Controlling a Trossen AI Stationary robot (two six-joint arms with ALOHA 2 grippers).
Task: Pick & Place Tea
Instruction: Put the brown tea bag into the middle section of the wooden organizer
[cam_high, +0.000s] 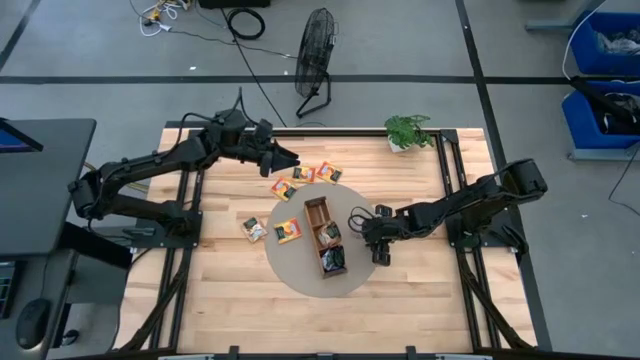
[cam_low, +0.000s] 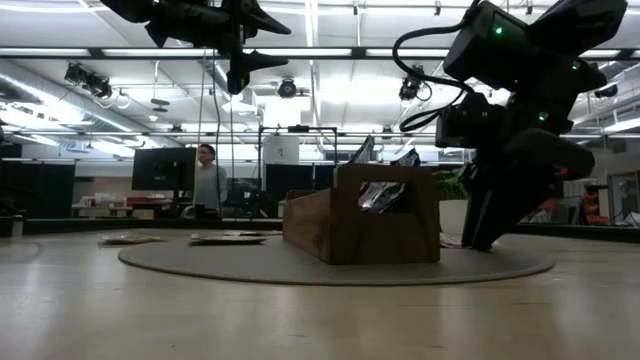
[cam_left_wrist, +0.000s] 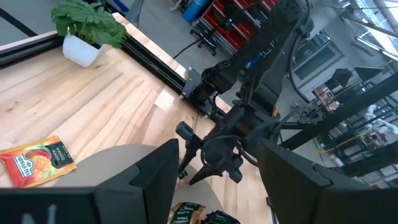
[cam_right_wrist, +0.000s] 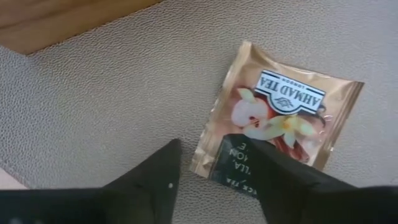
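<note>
The fingers of my right gripper straddle just the dark corner of the beige sachet, so I should open them, move across and pinch the sachet's logo end (cam_right_wrist: 333, 112) before I lift.
A pale beige tea sachet (cam_right_wrist: 280, 121) lies flat on the round grey-beige mat (cam_high: 300, 272), to the right of the wooden tray (cam_high: 318, 212). My right gripper (cam_right_wrist: 214, 177) hangs open just above the sachet, pointing steeply down. One finger is over the sachet's near edge and the other is over bare mat. In the high view this gripper (cam_high: 378, 240) hides the sachet. The near compartment of the tray holds dark sachets (cam_high: 334, 259), the middle one holds beige sachets, and the far one is empty. Orange sachets (cam_high: 303, 175) and others (cam_high: 289, 232) lie left of and beyond the tray. My left gripper (cam_high: 290, 158) waits open, raised above the far-left sachets. My right gripper has one finger (cam_right_wrist: 280, 180) over the beige sachet's near edge (cam_right_wrist: 233, 165), coming from above. That finger hides the spot, so I cannot tell whether it touches. The sachet lies flat on the mat.
A potted plant (cam_high: 408, 131) stands at the table's far right edge. The tray (cam_low: 360, 215) rises just left of my right gripper. Bare wood lies along the near edge. A person (cam_low: 208, 180) stands in the room beyond the table.
</note>
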